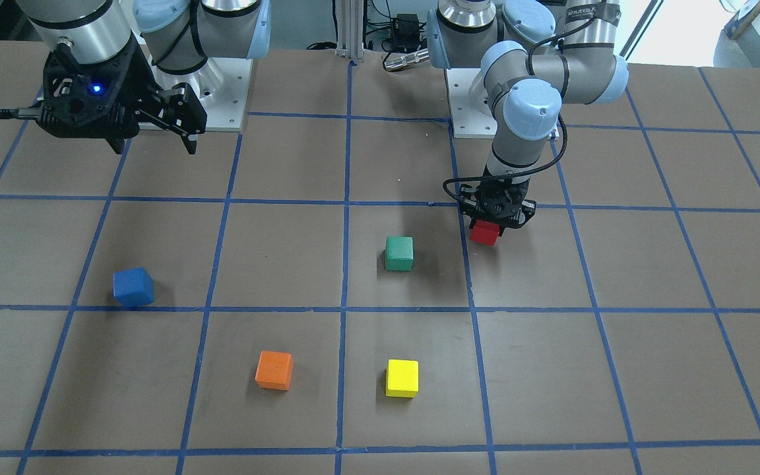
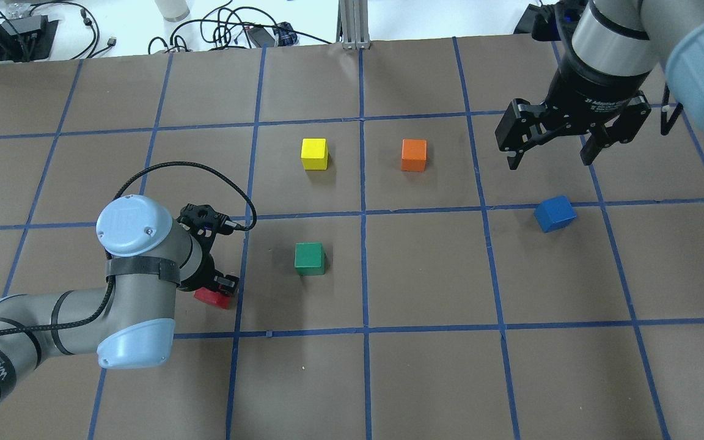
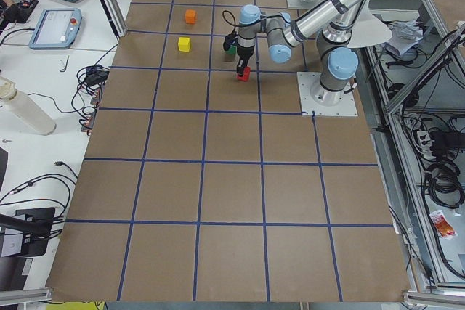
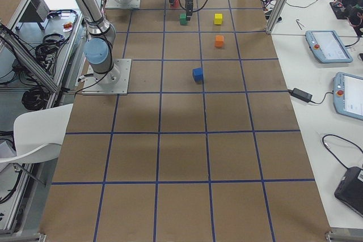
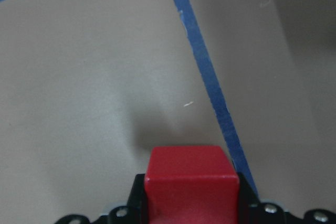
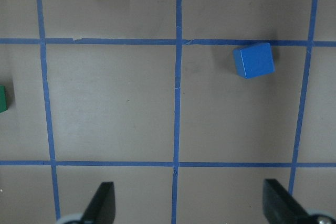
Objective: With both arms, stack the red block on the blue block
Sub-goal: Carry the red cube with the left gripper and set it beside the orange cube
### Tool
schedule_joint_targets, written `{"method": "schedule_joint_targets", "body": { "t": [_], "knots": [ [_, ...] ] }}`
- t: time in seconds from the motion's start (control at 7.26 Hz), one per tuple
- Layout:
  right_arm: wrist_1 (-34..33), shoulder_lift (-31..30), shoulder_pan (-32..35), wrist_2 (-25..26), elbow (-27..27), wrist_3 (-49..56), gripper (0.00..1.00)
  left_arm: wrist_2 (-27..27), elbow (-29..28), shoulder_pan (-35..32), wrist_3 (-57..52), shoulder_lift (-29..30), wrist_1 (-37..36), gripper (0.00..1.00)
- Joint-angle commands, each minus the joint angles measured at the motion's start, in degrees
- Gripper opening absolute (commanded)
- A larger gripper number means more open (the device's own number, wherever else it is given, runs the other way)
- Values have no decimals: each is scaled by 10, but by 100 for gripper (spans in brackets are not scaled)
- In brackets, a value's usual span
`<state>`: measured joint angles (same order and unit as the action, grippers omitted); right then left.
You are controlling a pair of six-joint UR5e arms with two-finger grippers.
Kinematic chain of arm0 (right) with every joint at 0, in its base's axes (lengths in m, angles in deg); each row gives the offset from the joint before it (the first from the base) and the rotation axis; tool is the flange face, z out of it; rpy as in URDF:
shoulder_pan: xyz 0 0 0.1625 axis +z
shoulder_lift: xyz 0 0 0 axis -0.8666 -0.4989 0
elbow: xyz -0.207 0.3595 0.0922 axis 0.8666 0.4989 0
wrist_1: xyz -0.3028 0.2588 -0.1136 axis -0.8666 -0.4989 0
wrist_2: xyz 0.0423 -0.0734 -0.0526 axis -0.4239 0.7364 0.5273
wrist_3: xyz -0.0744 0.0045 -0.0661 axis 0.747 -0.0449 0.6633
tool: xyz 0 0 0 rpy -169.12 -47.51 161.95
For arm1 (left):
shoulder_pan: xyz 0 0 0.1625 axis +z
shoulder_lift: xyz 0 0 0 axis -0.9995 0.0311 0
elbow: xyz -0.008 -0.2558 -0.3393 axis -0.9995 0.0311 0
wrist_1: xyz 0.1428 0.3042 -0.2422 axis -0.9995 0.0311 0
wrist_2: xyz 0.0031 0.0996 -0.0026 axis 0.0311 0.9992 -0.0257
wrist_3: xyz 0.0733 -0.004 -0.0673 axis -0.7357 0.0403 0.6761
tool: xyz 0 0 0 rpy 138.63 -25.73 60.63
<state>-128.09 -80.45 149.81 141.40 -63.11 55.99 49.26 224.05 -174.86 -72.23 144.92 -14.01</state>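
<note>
The red block will go down on the blue tape crossing (image 1: 341,316) between the green and orange blocks, set there by my left gripper.
The red block (image 1: 484,234) is held between the fingers of my left gripper (image 1: 487,226), which points straight down close to the table. It also shows in the overhead view (image 2: 210,297) and fills the bottom of the left wrist view (image 5: 190,179), with its shadow on the table just ahead. The blue block (image 1: 133,287) sits on the table, slightly turned, far from it on the other side. My right gripper (image 2: 550,160) is open and empty, high above the table, a little nearer to me than the blue block (image 2: 555,213). The right wrist view shows the blue block (image 6: 254,60) ahead of the open fingers.
A green block (image 1: 399,254) sits close beside the red one, toward the table's middle. An orange block (image 1: 274,369) and a yellow block (image 1: 402,378) lie farther out. The brown table has a blue tape grid. The arm bases stand at the robot's edge.
</note>
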Motion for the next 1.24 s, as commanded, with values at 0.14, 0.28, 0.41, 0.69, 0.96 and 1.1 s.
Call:
{"method": "schedule_joint_targets", "body": {
  "t": [0.14, 0.28, 0.41, 0.69, 0.96, 1.1],
  "knots": [
    [0, -1, 0, 0, -3, -2, 100, -66, -171, -37, 153, 23, 132, 17],
    [0, -4, 0, 0, -4, -7, 100, -69, -243, -82, 236, 58, 161, 17],
    [0, -4, -1, 0, -4, -6, 100, -80, -298, -114, 290, 100, 168, 17],
    [-1, -4, 0, 0, -6, -6, 100, -81, -377, -172, 396, 188, 160, 17],
    [0, -4, 0, 0, -6, -6, 100, -78, -443, -208, 437, 261, 160, 17],
    [0, -4, 0, 0, -6, -2, 100, -75, -460, -225, 444, 287, 153, 17]
  ]
}}
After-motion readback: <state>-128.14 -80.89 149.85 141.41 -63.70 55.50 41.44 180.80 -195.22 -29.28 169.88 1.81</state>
